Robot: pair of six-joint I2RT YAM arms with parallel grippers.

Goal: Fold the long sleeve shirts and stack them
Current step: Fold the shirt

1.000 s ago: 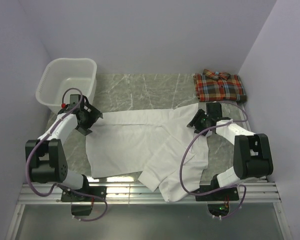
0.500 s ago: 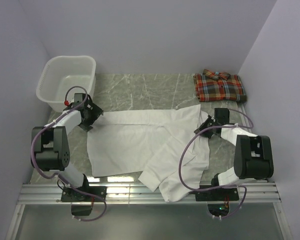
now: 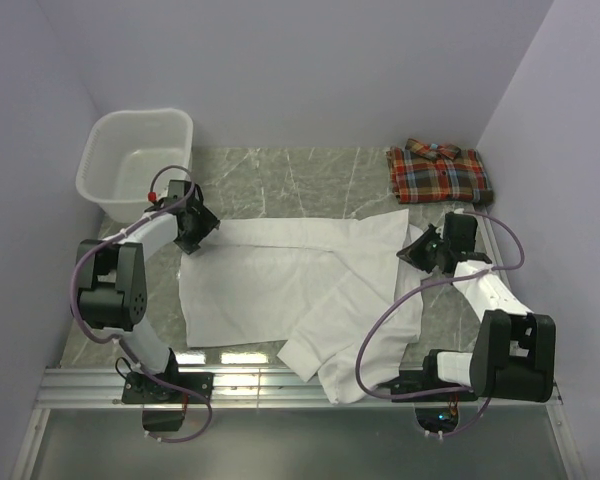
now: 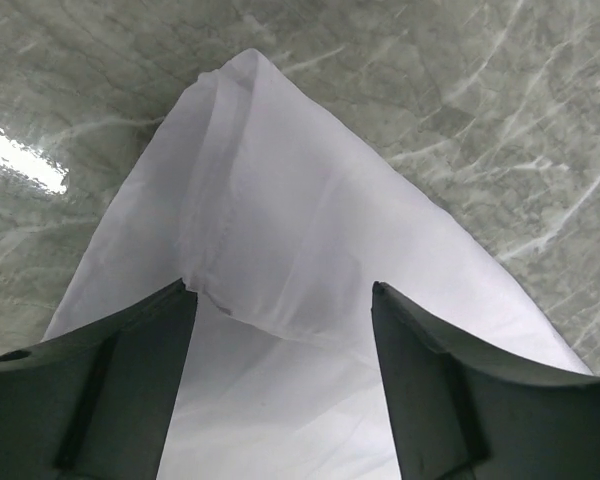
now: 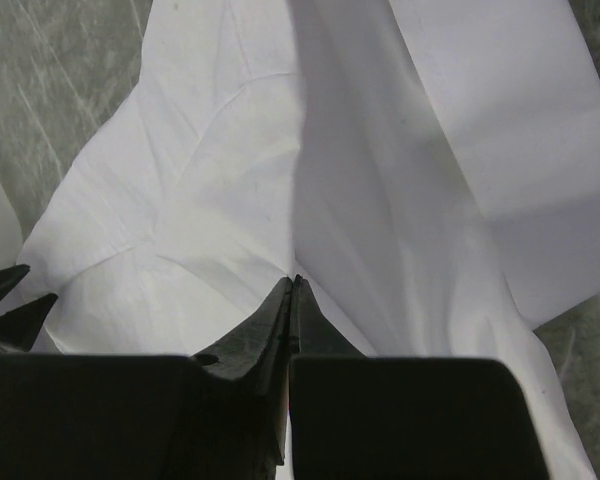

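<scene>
I will open my right gripper, move it outward and take the far corner point(image 3: 406, 212), as it pinches the white shirt's rumpled side edge, short of the shirt's far corner.
The white shirt point(image 3: 270, 280) lies spread across the middle of the table, its body stretched left and its right side rumpled, both sleeves toward the front. My left gripper point(image 3: 202, 226) is at the back left corner of the shirt's body. In the left wrist view it point(image 4: 278, 288) stands open, with the cloth point(image 4: 280, 200) of the shirt's body lying between its fingers. My right gripper point(image 3: 414, 252) is at the shirt's right edge. In the right wrist view it point(image 5: 292, 280) is shut, and creases in the white cloth point(image 5: 230, 150) run out from its tips. The plaid shirt point(image 3: 438, 175) lies folded at the back right.
A white laundry basket point(image 3: 140, 116) stands at the back left corner, just behind my left arm. Bare marble tabletop point(image 3: 280, 180) shows behind the white shirt. Purple walls close in the left, back and right sides.
My right gripper has shut on the shirt's right edge and drawn back to the right. My left gripper has shifted slightly right at the back left corner of the shirt's body, its jaws narrowing a little.
</scene>
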